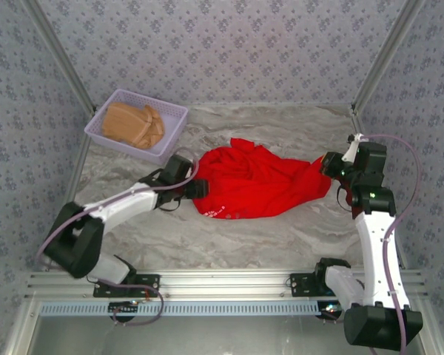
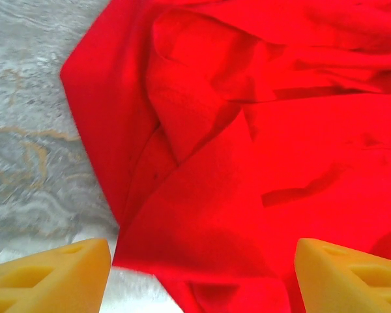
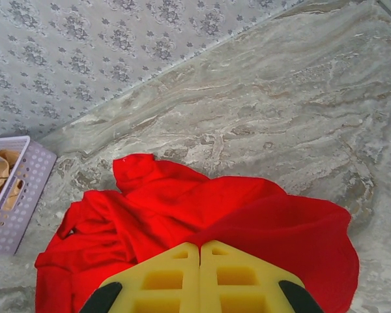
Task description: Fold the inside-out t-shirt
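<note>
I see the t-shirt's edge doubled over its folds, so I should pinch that flap (image 2: 199, 254) with my left gripper and pull it toward the basket while my right gripper stays still.
The inside-out t-shirt (image 1: 259, 185) lies crumpled in a bright red heap on the middle of the marble table. My left gripper (image 1: 194, 190) is at the heap's left edge. In the left wrist view its yellow fingers (image 2: 52, 277) stand wide apart, open, with the folds of the t-shirt (image 2: 247, 130) spread below and between them. My right gripper (image 1: 327, 166) is at the heap's right edge. Its fingertips (image 3: 200, 246) are pressed together on a raised ridge of the t-shirt (image 3: 182, 208), which pulls up toward them.
A lilac plastic basket (image 1: 103, 134) stands at the back left with a tan folded garment (image 1: 133, 124) inside; its corner (image 3: 26, 189) appears in the right wrist view. Patterned walls close in the table on three sides. Bare marble (image 1: 229, 240) lies in front of the shirt.
</note>
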Controlling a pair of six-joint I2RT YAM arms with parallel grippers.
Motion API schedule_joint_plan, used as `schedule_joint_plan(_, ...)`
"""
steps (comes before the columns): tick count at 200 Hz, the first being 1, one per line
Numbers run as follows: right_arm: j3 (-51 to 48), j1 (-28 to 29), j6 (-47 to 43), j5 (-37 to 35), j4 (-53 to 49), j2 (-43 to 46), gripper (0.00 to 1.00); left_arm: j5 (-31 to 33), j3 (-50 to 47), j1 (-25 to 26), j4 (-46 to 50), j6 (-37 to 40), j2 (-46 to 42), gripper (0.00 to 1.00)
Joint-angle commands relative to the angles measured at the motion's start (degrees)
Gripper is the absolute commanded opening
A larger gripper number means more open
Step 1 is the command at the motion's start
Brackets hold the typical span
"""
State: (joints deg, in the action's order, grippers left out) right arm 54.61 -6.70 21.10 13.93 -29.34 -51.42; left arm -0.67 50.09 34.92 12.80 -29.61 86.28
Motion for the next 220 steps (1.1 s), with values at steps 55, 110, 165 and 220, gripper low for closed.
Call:
schedule_joint_plan(55,-2.7,0.7,0.9,3.1,4.1,-1.3,0.00,0.7,14.0,-2.4,1.5,7.2,17.6,0.65)
schedule_joint_plan(110,-2.5,0.9,0.5,4.2,3.6,-2.5,0.00,1.2,15.7,-2.5,0.3,8.8,17.9,0.21)
schedule_joint_plan(165,-2.5,0.9,-1.3,1.7,3.2,-0.5,0.00,4.3,7.1,-4.5,1.0,7.3,8.2,0.43)
schedule_joint_plan(220,-3.8,1.0,-0.8,2.9,4.6,-1.3,0.00,3.8,13.2,2.0,3.4,10.7,12.8,0.56)
